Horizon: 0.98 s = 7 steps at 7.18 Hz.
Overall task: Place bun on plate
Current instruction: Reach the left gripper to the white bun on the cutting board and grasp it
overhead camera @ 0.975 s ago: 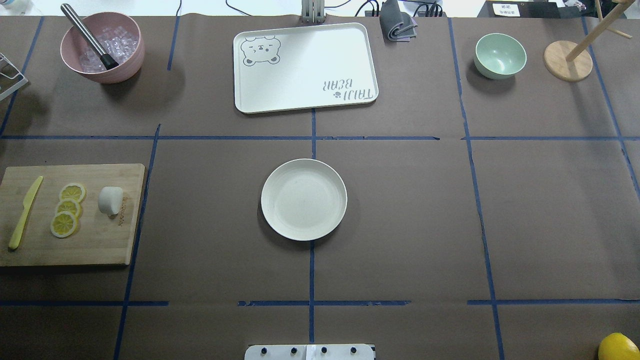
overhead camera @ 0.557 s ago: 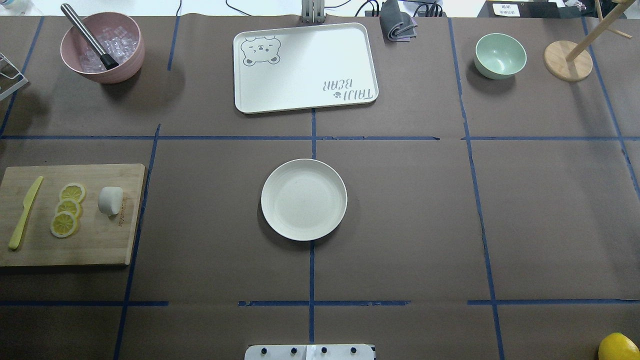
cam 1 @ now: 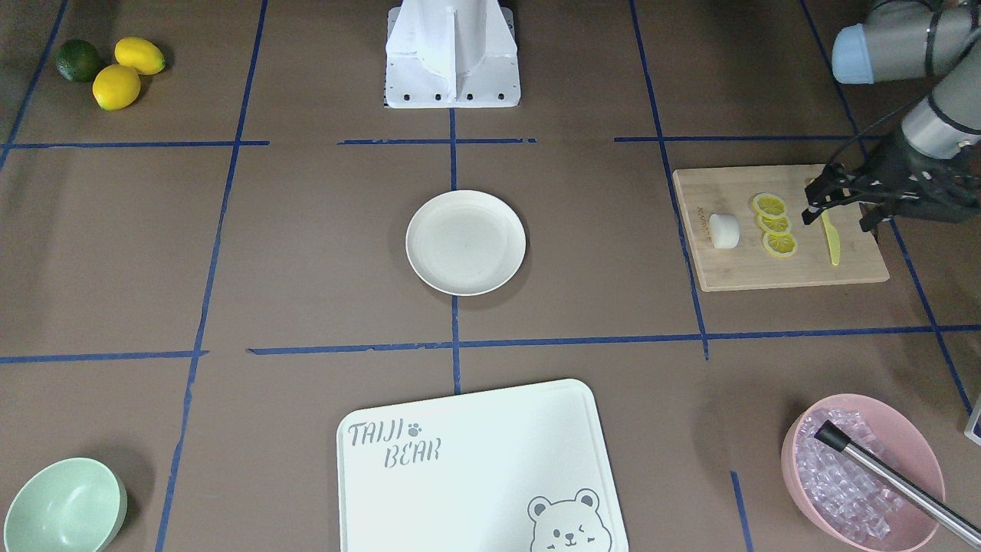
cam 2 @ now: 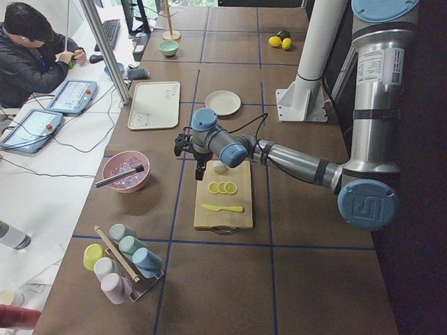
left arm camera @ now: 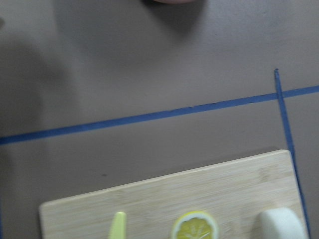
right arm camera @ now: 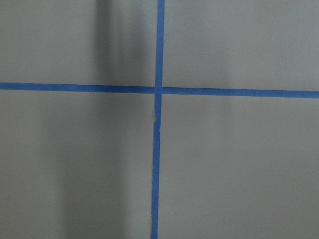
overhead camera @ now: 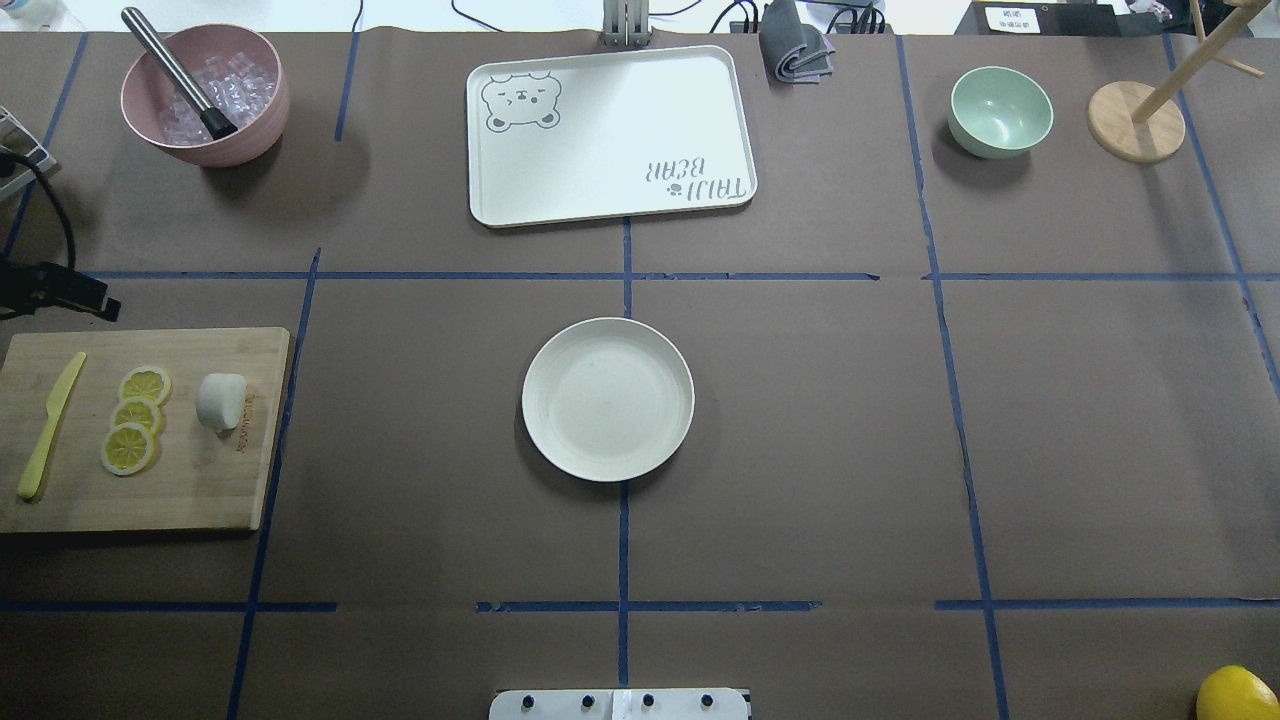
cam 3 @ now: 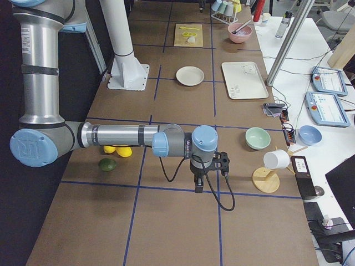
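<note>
Next, I close my left gripper on the sides of the white bun (cam 1: 724, 227) (left arm camera: 284, 225), next to the lemon slices on the cutting board.
The white bun (cam 1: 723, 231) (overhead camera: 220, 400) lies on a wooden cutting board (cam 1: 805, 264), beside three lemon slices (cam 1: 774, 224). At the table's middle sits the cream plate (cam 1: 466, 242) (overhead camera: 607, 398) with nothing on it. My left gripper (cam 1: 835, 221) hovers open over the board's outer end, above the yellow knife (cam 1: 831, 244) and well apart from the bun. A dark part of that gripper shows at the overhead view's left edge (overhead camera: 60, 288). The left wrist view catches the bun (left arm camera: 281, 224) at its lower right corner. My right gripper (cam 3: 198, 183) shows only in the right side view, and it is open.
A pink bowl (overhead camera: 205, 95) with ice and a metal rod stands at the far left, and a white bear tray (overhead camera: 610, 135) beyond the plate. A mint bowl (overhead camera: 1000, 110) and wooden stand (overhead camera: 1135, 120) are far right. Lemons and a lime (cam 1: 115, 65) lie near the base.
A dark part of my left gripper has come into the overhead view at its left edge, near the cutting board. The bun, plate and everything else have stayed put.
</note>
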{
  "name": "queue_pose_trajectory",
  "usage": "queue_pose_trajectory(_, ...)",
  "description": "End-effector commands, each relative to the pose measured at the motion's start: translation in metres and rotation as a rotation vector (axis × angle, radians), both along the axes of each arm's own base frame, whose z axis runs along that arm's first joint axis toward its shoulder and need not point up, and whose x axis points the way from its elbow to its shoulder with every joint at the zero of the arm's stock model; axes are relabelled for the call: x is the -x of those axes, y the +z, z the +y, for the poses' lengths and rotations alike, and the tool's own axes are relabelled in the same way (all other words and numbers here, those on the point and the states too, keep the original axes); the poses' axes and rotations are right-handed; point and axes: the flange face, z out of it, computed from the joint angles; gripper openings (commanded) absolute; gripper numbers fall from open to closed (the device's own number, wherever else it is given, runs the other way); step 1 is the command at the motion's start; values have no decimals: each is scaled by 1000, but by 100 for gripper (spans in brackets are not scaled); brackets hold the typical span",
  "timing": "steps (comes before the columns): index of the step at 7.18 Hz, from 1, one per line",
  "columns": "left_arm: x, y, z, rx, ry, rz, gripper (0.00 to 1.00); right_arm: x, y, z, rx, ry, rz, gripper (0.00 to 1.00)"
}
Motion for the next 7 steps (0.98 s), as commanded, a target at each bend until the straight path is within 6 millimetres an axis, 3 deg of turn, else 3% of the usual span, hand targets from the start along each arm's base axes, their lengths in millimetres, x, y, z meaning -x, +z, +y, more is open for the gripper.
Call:
queue_pose_trajectory(1, -61, -14, 21, 18, 10, -23, 100, 0, 0, 0, 1, 0, 2, 100)
queue_pose_trajectory(4, -113, 9, 43, 12, 91, -82, 100, 0, 1, 0, 0, -1, 3, 100)
queue_pose_trajectory(5, -132, 11, 36, 16, 104, -87, 100, 0, 1, 0, 0, -1, 3, 100)
queue_pose_trajectory(7, -144, 17, 28, 25, 110, -94, 100, 0, 0, 0, -3, -1, 3, 100)
